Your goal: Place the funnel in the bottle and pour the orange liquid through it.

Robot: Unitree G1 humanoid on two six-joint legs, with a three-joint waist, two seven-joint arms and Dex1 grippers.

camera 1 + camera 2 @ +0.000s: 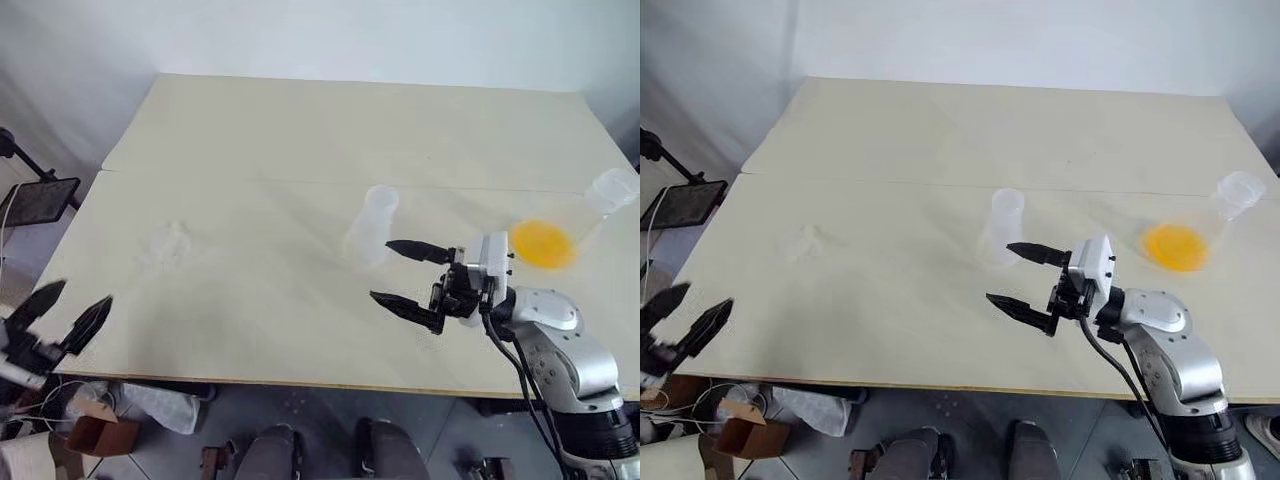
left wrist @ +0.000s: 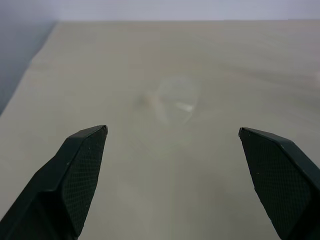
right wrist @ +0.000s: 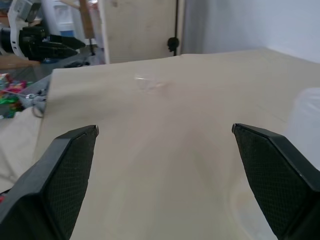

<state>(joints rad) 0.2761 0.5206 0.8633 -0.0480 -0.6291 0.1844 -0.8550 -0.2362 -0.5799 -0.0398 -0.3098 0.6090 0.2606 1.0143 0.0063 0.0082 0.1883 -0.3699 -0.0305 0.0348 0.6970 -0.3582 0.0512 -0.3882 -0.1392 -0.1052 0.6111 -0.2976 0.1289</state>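
Observation:
My left gripper is to close next on the wide rim (image 1: 184, 239) (image 2: 194, 100) of the clear funnel, on the side that is toward the small clear bottle.
The small clear bottle (image 1: 372, 225) stands upright near the table's middle. My right gripper (image 1: 380, 270) is open and empty. It hovers level just in front of the bottle, pointing left, with its upper finger close to the bottle's base. The orange liquid (image 1: 543, 243) pools in a clear flask (image 1: 612, 190) at the right. The clear funnel (image 1: 170, 240) lies on the left half of the table and is also seen faintly as the funnel (image 2: 175, 100) in the left wrist view. My left gripper (image 1: 86, 290) is open and empty, off the table's front-left corner, facing the funnel.
The pale table (image 1: 300, 130) has a seam across its middle. A black stand with a tablet (image 1: 35, 200) sits off the left edge. Boxes and cables (image 1: 90, 425) lie on the floor below the front edge.

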